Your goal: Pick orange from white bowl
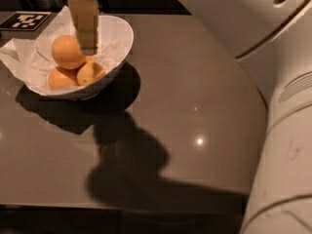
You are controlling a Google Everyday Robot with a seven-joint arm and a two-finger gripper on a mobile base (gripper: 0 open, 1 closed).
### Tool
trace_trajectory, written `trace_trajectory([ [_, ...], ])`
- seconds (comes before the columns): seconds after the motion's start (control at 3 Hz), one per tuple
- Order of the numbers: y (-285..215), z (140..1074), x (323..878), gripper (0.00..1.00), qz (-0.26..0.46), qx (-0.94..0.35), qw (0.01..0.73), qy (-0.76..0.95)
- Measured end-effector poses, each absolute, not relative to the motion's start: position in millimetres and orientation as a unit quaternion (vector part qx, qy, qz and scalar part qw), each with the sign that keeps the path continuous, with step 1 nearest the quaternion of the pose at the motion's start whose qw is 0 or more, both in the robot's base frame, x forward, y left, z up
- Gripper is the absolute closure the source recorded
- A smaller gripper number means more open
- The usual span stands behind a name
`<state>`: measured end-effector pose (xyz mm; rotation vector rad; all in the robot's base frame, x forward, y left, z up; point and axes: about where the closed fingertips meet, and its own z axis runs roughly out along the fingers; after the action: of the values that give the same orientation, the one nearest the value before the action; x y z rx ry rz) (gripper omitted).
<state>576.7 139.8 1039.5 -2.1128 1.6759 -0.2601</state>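
Observation:
Next, I grip the upper part of the large orange [67,45], the round one lying atop the smaller oranges.
The white bowl [119,43], lined with crumpled white paper, stands at the table's far left. In it lies the orange [67,51], large and round, on top of three smaller oranges [90,72]. My gripper [84,45] hangs down from the top edge over the bowl, its tip just right of the orange and above the smaller fruit. I cannot tell whether it touches the orange.
The grey-brown table [195,82] stretches to the right and front of the bowl. A black-and-white marker tag [25,20] lies at the far left corner. My white arm [282,106] fills the right side of the view.

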Motion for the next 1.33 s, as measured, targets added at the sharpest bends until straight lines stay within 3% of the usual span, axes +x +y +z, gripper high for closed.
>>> trace_trajectory([
  [0.33, 167.8, 1029.9, 591.3, 0.0, -0.094, -0.776, 0.203, 0.59],
  [0.67, 191.9, 1018.8, 602.7, 0.07, -0.085, -0.786, 0.193, 0.581],
  [1.0, 205.3, 1005.7, 613.6, 0.22, -0.069, -0.791, 0.184, 0.58],
  [1.33, 211.5, 992.9, 622.7, 0.2, -0.053, -0.79, 0.176, 0.584],
])
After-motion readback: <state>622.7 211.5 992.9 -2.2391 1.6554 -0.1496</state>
